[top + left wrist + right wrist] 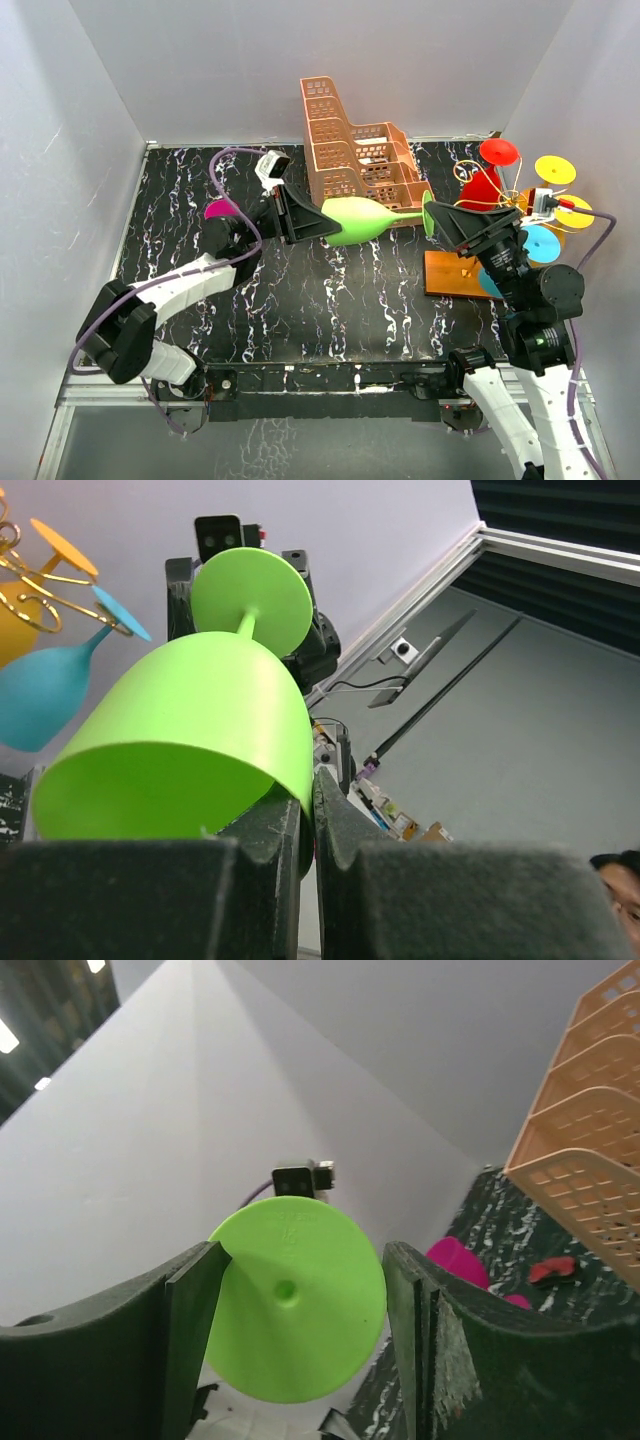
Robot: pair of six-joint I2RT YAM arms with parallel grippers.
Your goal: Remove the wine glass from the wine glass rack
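My left gripper has the lime-green wine glass, sideways in the air between my arms. It will stand the glass on the table [268, 248] between the magenta glass and the peach-orange basket.
A lime-green wine glass [360, 220] hangs sideways in the air between my two arms, its foot pointing right. My left gripper [300, 218] is shut on the rim of its bowl [180, 730]; one finger is inside the bowl and one outside, as the left wrist view [312, 810] shows. My right gripper [445, 222] is open, its fingers standing either side of the glass's round foot [295, 1295] with a gap on the right. The wine glass rack [455, 272] stands at the right, with red, yellow and blue glasses hanging from its gold wire arms [505, 200].
A peach-orange lattice basket [350, 150] stands at the back middle, close behind the green glass. A magenta glass [220, 210] stands upright on the dark marbled table beside the left arm. White walls close in the left, back and right sides.
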